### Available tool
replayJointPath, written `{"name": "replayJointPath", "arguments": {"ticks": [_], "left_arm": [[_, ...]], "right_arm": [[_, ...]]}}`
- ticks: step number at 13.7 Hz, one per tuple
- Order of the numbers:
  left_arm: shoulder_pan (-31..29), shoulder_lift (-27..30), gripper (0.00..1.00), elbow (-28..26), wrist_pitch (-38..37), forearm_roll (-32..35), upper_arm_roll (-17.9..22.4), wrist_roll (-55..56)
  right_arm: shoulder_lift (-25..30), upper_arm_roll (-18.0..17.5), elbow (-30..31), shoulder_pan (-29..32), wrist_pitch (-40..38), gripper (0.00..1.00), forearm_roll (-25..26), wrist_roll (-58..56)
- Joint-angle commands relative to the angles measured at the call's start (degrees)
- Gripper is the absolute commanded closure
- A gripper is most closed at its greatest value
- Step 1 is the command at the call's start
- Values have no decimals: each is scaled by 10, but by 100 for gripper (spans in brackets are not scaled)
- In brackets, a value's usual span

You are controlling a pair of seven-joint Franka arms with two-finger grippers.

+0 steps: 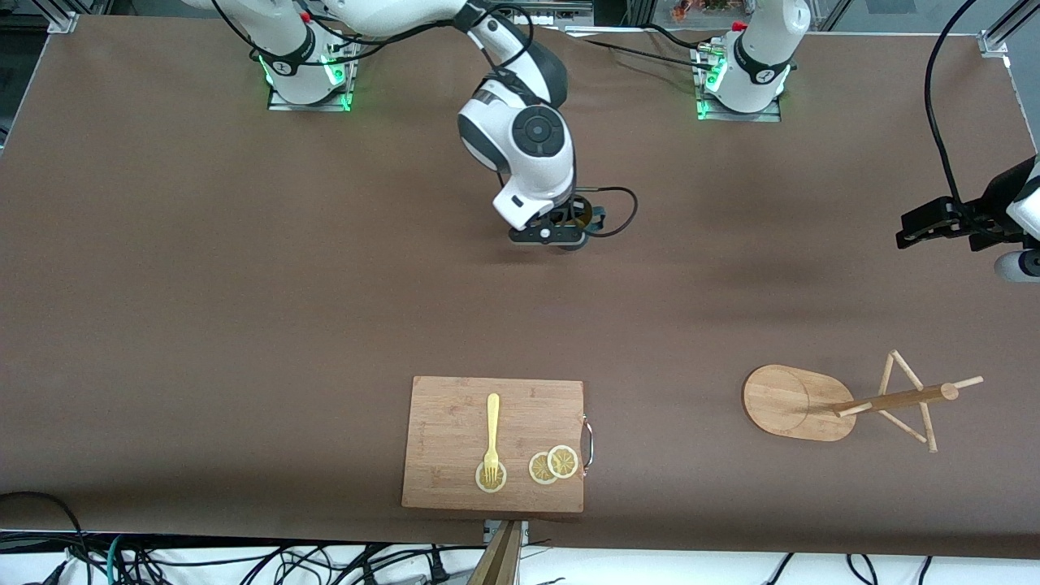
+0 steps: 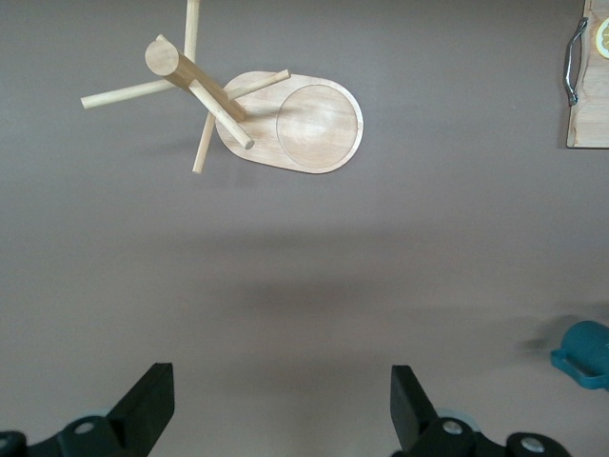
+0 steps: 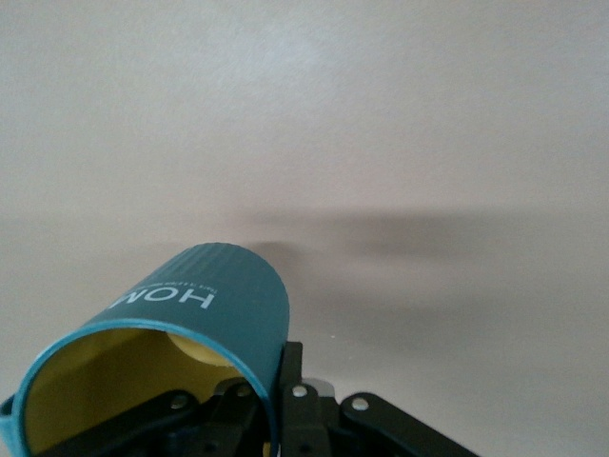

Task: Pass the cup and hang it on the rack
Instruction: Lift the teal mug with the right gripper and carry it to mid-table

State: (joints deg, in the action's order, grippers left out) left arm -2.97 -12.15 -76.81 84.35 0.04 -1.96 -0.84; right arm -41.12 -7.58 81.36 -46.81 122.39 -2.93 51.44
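I will set the teal cup on the bare brown tabletop [image 1: 563, 255] nearer to me than the cutting board, using my right gripper.
The teal ribbed cup [image 3: 211, 307] hangs tilted, its yellow inside facing the wrist camera, with my right gripper [image 3: 278, 405] shut on its wall at the rim. In the front view this right gripper [image 1: 554, 235] is low over the middle of the table, and only a bit of the cup [image 1: 582, 214] shows past it. The cup [image 2: 586, 350] also peeks in at the edge of the left wrist view. The wooden rack [image 1: 812, 402] stands toward the left arm's end of the table. My left gripper [image 1: 910, 230] hovers open and empty above the table there, looking down toward the rack [image 2: 304, 124].
A bamboo cutting board [image 1: 455, 406] lies near the front camera's edge of the table, carrying a yellow fork [image 1: 492, 435] and lemon slices [image 1: 553, 465]. Its metal handle [image 2: 572, 59] shows in the left wrist view. Brown tabletop lies between cup and rack.
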Motion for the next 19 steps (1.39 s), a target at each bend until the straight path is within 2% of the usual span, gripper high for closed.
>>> {"name": "replayJointPath", "arguments": {"ticks": [1, 10, 12, 14, 15, 17, 18, 19], "left_arm": [[-2, -8, 0, 17, -3, -13, 0, 1], [1, -16, 0, 18, -3, -13, -1, 0], [1, -16, 0, 18, -3, -13, -1, 0], [2, -17, 0, 18, -3, -12, -1, 0], [4, -17, 0, 18, -3, -12, -1, 0], [5, -17, 0, 18, -3, -12, -1, 0], [5, -17, 0, 18, -3, -12, -1, 0], [5, -17, 0, 18, -3, -12, -2, 0]], "right_arm": [[-26, 8, -24, -12, 2, 100, 13, 3], [-64, 12, -25, -6, 30, 100, 14, 84], [-59, 12, -27, -3, 27, 100, 13, 85], [-55, 12, -44, 6, 4, 80, 12, 85], [-55, 12, -72, 12, -30, 66, 12, 84], [-55, 9, -131, 29, -104, 27, 12, 82], [-55, 8, -145, 35, -128, 0, 12, 82], [-48, 8, -153, 40, -146, 0, 11, 82]]}}
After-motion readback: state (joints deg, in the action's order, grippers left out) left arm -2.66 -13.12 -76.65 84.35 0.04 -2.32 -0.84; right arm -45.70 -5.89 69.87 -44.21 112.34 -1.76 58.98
